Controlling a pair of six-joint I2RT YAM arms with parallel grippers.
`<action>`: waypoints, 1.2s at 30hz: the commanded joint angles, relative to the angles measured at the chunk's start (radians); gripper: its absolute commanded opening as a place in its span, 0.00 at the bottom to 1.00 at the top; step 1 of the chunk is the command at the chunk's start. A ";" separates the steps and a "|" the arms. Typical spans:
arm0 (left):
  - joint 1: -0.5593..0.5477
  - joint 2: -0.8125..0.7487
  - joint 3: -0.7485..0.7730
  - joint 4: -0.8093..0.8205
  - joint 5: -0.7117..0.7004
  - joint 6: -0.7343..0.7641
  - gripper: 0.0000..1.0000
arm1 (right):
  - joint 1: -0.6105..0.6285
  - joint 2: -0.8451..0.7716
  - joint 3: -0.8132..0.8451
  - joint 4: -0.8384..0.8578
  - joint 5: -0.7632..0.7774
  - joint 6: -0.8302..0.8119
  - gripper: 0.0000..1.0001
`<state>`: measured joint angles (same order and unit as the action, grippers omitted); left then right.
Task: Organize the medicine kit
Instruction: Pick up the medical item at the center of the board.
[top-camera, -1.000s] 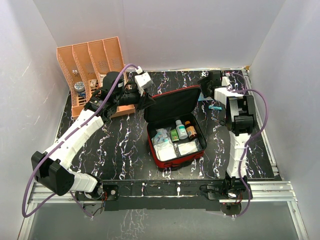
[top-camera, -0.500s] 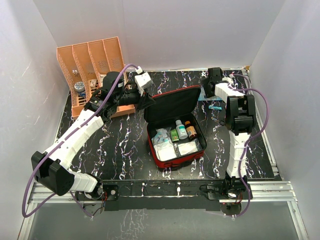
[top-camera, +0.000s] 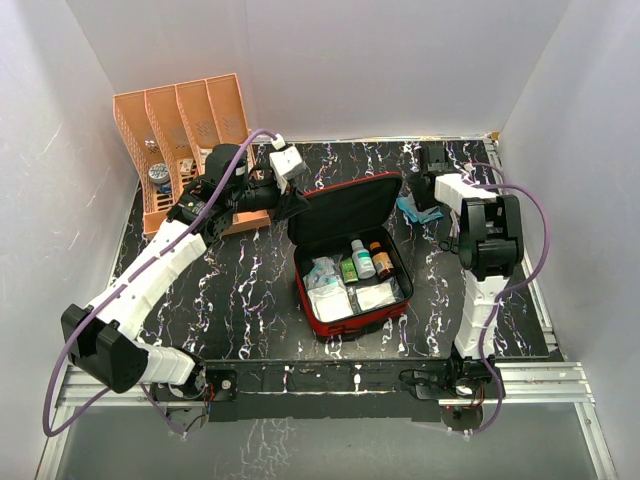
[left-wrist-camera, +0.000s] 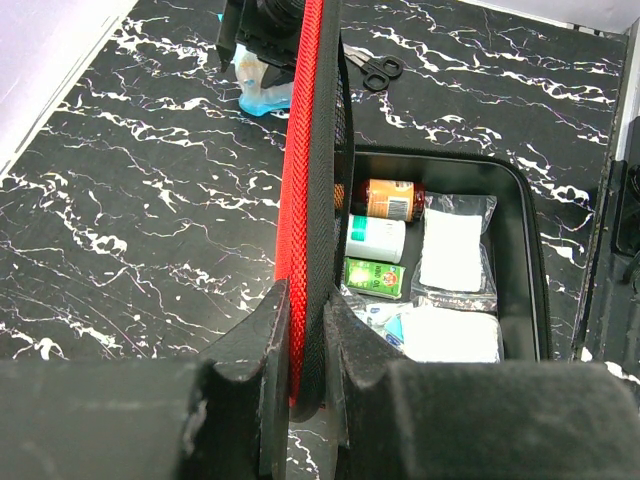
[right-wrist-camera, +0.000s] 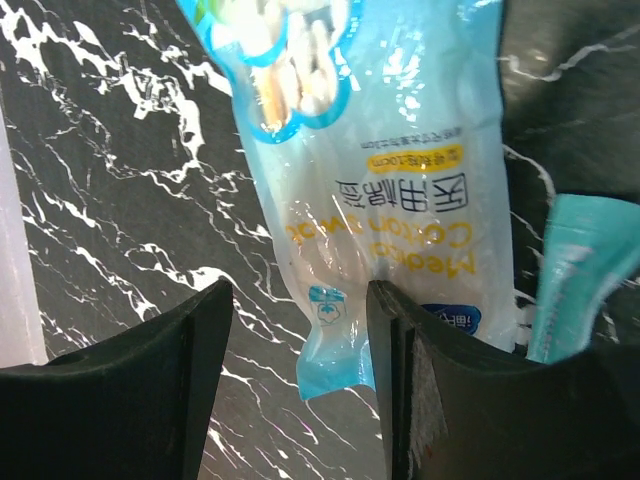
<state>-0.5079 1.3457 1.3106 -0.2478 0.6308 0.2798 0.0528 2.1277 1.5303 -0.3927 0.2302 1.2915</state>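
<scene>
My right gripper needs to grab the cotton swab bag's corner with the small blue logo (top-camera: 415, 205) (right-wrist-camera: 326, 312), at the bag's end away from the swabs that show.
The red medicine kit (top-camera: 340, 325) lies open mid-table, holding an orange bottle (left-wrist-camera: 388, 198), a white bottle (left-wrist-camera: 375, 238), a green box (left-wrist-camera: 372, 277) and clear pouches (left-wrist-camera: 452, 250). My left gripper (top-camera: 296, 205) is shut on the edge of the kit's lid (left-wrist-camera: 300, 180) and holds it upright; in the left wrist view the gripper (left-wrist-camera: 305, 350) pinches the red rim. My right gripper (top-camera: 422, 198) is open just above a blue-and-clear cotton swab bag (right-wrist-camera: 370, 170), which lies on the table right of the kit's lid. In its own view the gripper (right-wrist-camera: 300, 330) has its fingers either side of the bag's end.
An orange slotted rack (top-camera: 185, 130) stands at the back left beside the left arm. A teal packet (right-wrist-camera: 575, 270) lies right of the swab bag. Black scissors (left-wrist-camera: 370, 66) lie on the table right of the kit. White walls close in the table on three sides.
My right gripper has moved from the far edge towards the kit and now sits over the swab bag. The left gripper and the lid have not moved.
</scene>
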 joint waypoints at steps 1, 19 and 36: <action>-0.004 -0.048 -0.003 -0.022 0.002 0.016 0.00 | -0.004 -0.041 -0.094 -0.115 0.023 -0.001 0.55; -0.004 -0.053 -0.024 0.013 0.007 0.013 0.00 | -0.017 0.041 0.002 -0.370 0.063 -0.231 0.56; 0.000 -0.079 -0.066 0.069 0.008 -0.007 0.00 | -0.024 0.024 0.007 -0.569 0.104 -0.404 0.45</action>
<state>-0.5079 1.3109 1.2568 -0.2001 0.6239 0.2745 0.0372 2.1162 1.5929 -0.8215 0.3199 0.9367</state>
